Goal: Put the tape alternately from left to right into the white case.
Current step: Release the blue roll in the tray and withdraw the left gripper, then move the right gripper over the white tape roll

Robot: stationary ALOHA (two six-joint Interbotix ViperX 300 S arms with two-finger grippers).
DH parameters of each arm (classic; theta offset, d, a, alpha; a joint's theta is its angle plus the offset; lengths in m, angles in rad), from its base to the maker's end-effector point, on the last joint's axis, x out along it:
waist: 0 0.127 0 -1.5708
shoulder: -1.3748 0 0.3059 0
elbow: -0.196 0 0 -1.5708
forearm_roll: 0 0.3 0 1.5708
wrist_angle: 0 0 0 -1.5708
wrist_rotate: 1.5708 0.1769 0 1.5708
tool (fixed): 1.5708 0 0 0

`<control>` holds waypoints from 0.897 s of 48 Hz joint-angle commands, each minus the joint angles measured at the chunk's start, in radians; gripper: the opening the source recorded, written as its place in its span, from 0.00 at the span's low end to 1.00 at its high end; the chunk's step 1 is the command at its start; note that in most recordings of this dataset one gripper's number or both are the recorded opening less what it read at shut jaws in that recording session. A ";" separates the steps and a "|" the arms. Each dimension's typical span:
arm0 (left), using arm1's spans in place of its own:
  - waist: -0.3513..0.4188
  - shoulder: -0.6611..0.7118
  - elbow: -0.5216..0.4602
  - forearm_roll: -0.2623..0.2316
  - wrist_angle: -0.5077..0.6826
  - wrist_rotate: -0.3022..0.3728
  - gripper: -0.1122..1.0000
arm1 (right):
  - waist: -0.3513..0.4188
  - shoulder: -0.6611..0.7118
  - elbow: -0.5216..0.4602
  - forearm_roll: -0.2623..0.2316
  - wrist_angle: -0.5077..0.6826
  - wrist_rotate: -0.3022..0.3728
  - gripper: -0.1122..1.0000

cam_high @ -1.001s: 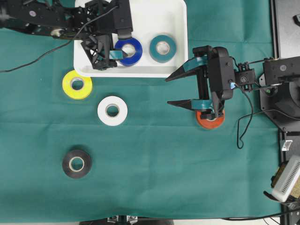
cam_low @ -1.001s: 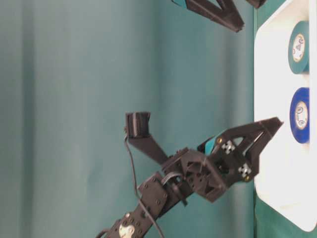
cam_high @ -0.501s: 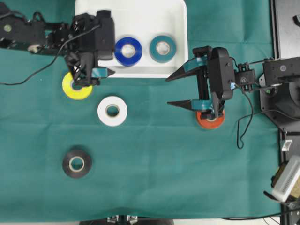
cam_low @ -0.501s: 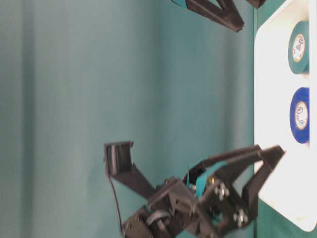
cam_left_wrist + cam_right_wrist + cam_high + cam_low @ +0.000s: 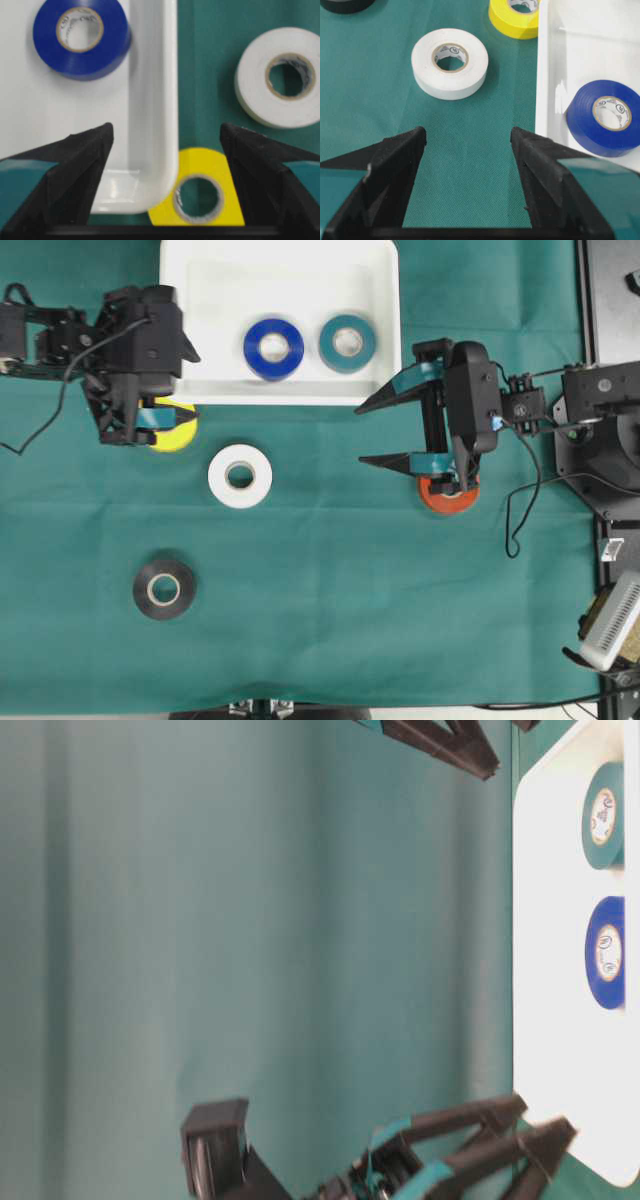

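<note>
Next, my right gripper goes to the white tape's side [image 5: 244,499] [image 5: 424,61] farthest from the white case and closes there, one finger in the tape's hole.
The white case [image 5: 300,280] sits at the back of the green cloth and holds a blue tape [image 5: 273,349] and a teal tape [image 5: 348,343]. My left gripper [image 5: 192,387] hangs open at the case's left front corner, above a yellow tape [image 5: 175,432] that it half hides. In the left wrist view the case rim [image 5: 155,100] and the yellow tape [image 5: 210,170] lie between the spread fingers, nothing held. My right gripper [image 5: 360,436] is open and empty, with an orange tape [image 5: 447,497] under its body.
A white tape [image 5: 240,476] lies in front of the case and a black tape [image 5: 164,589] nearer the front left. The right arm's base and cables [image 5: 590,420] fill the right edge. The table-level view shows the case [image 5: 550,920] and both rolls.
My left gripper has drawn back out of the case, leftward, to above the yellow tape. The blue tape stays in the case. The right arm has not moved.
</note>
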 commanded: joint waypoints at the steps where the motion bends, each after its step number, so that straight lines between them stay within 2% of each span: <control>1: -0.017 -0.041 0.020 0.000 -0.037 0.000 0.86 | 0.003 -0.006 -0.009 0.002 -0.009 0.002 0.75; 16: -0.071 -0.109 0.106 0.000 -0.095 -0.005 0.86 | 0.003 -0.006 -0.008 0.002 -0.009 0.000 0.75; 43: -0.072 -0.104 0.117 -0.002 -0.132 -0.008 0.86 | 0.008 0.051 -0.032 0.002 -0.034 0.002 0.75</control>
